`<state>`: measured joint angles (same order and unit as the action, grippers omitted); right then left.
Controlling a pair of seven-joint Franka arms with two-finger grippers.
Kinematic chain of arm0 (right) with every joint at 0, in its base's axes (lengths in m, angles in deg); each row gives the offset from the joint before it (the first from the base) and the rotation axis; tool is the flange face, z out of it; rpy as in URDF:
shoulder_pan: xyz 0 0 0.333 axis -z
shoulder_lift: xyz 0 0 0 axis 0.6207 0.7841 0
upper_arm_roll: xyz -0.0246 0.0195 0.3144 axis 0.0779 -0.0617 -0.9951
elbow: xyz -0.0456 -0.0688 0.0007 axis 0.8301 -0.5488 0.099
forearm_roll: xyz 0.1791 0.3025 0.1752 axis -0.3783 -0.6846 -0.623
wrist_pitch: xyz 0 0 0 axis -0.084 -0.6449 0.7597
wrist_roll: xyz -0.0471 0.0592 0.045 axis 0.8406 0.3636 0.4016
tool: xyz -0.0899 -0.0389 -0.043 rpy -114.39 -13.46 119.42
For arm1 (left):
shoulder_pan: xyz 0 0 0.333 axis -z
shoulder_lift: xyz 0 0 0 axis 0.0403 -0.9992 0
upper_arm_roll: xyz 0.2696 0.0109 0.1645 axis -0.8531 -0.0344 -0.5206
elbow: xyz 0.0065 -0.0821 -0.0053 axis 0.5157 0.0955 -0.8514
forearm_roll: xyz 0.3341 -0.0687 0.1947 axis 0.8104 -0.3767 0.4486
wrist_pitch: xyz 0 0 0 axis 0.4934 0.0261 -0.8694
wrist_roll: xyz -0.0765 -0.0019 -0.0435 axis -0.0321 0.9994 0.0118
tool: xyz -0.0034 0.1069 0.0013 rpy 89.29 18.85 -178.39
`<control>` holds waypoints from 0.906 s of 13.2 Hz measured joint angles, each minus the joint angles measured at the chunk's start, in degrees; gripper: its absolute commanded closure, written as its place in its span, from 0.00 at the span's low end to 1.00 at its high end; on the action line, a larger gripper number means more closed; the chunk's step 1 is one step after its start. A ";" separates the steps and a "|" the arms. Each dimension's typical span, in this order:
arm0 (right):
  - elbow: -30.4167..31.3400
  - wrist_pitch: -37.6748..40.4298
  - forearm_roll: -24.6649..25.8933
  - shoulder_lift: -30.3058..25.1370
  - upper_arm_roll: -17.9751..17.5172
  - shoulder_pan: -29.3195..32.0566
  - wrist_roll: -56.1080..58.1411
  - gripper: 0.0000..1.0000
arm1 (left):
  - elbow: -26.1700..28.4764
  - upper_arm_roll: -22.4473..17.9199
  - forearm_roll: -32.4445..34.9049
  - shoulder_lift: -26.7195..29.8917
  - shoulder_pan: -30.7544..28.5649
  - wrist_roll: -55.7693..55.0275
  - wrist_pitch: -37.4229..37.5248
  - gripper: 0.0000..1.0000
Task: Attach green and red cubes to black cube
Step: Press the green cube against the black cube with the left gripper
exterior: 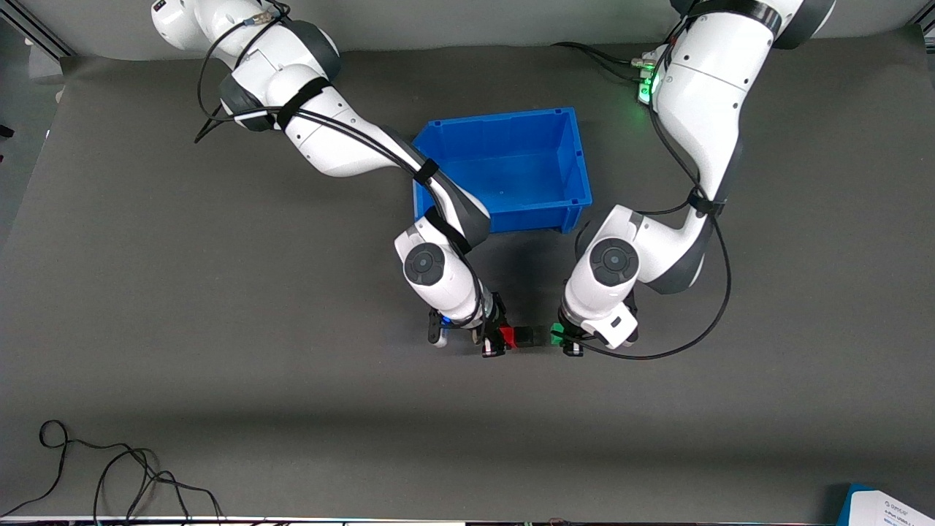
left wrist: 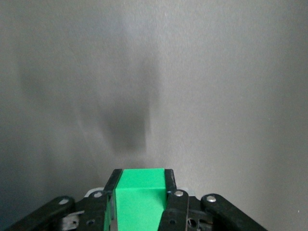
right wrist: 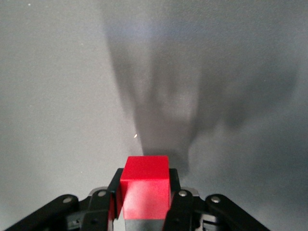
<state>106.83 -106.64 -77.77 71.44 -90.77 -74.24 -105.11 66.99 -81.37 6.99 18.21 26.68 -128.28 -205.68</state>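
Next, the left gripper releases the green cube against the black cube's free side [exterior: 536, 338], opposite the red cube.
My right gripper [exterior: 502, 338] is shut on the red cube [exterior: 509, 337], which fills the space between its black fingers [right wrist: 114, 186] in the right wrist view [right wrist: 144, 185]. The black cube [exterior: 532, 336] sits flush against the red cube, on the side toward the left arm. My left gripper [exterior: 562, 338] is shut on the green cube [exterior: 556, 335], clamped between its fingers [left wrist: 169, 182] in the left wrist view [left wrist: 139, 199]. The green cube is close beside the black one; I cannot tell whether they touch. All three line up above the grey mat [exterior: 292, 380].
An open blue bin [exterior: 577, 157] stands in the middle of the mat, farther from the front camera than the cubes. Loose black cable [exterior: 109, 467] lies at the mat's near edge toward the right arm's end. A blue-and-white box corner [exterior: 887, 508] shows at the near corner toward the left arm's end.
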 measured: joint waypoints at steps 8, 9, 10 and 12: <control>0.00 -0.11 0.00 0.77 0.00 0.00 -0.79 0.78 | -1.78 -0.01 -0.01 -2.16 1.02 -0.57 -0.03 1.00; 0.00 -0.11 0.00 0.78 0.00 0.00 -0.87 0.78 | -2.12 -0.03 -0.01 -2.59 1.02 -0.57 -0.04 1.00; 0.00 -0.11 0.00 0.79 0.00 0.00 -0.91 0.79 | -2.55 -0.04 -0.01 -3.07 1.02 -0.57 -0.04 1.00; 0.00 -0.12 0.00 0.79 0.00 0.00 -0.95 0.79 | -3.23 -0.04 -0.01 -3.96 1.05 -0.57 -0.05 1.00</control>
<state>106.84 -106.76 -77.77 72.23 -90.77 -74.24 -106.05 63.76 -81.42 6.98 14.26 27.73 -128.85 -205.72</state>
